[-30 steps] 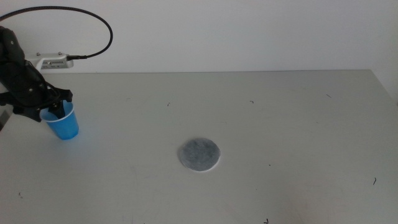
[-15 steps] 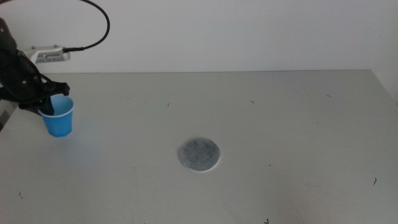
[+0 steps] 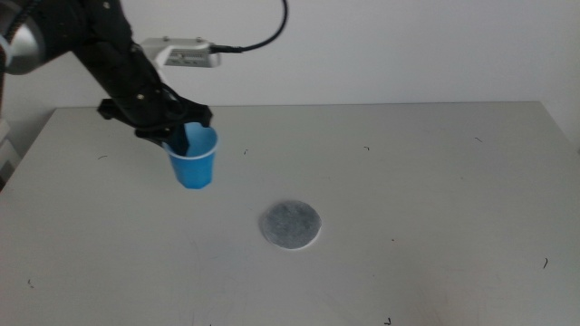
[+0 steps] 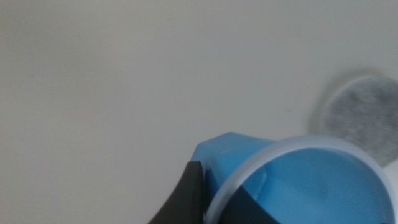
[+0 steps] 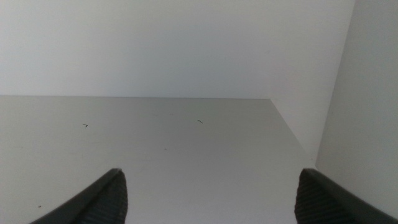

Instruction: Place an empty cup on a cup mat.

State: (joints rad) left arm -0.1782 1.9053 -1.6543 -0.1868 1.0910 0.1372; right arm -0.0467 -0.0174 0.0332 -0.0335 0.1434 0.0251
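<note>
Next, my left gripper lets go of the blue cup upright on the middle of the grey speckled cup mat (image 3: 294,230) (image 4: 373,121).
The bright blue cup (image 3: 194,163) hangs above the table, left of and behind the cup mat (image 3: 290,225). My left gripper (image 3: 178,138) is shut on the cup's rim, one jaw inside and one outside, and holds it in the air. In the left wrist view the cup (image 4: 292,180) fills the lower part and looks empty, with the grey speckled mat (image 4: 364,115) blurred beyond it. My right gripper (image 5: 208,199) is open, out of the middle view, over bare table near the table's edge.
A grey box with a black cable (image 3: 186,52) is the wrist camera mounted on my left arm. The white wall (image 3: 381,45) runs along the back. Small dark marks dot the table (image 3: 435,208).
My left gripper has lifted the cup from the far left of the table and carried it to the right, toward the mat. The mat has not moved.
</note>
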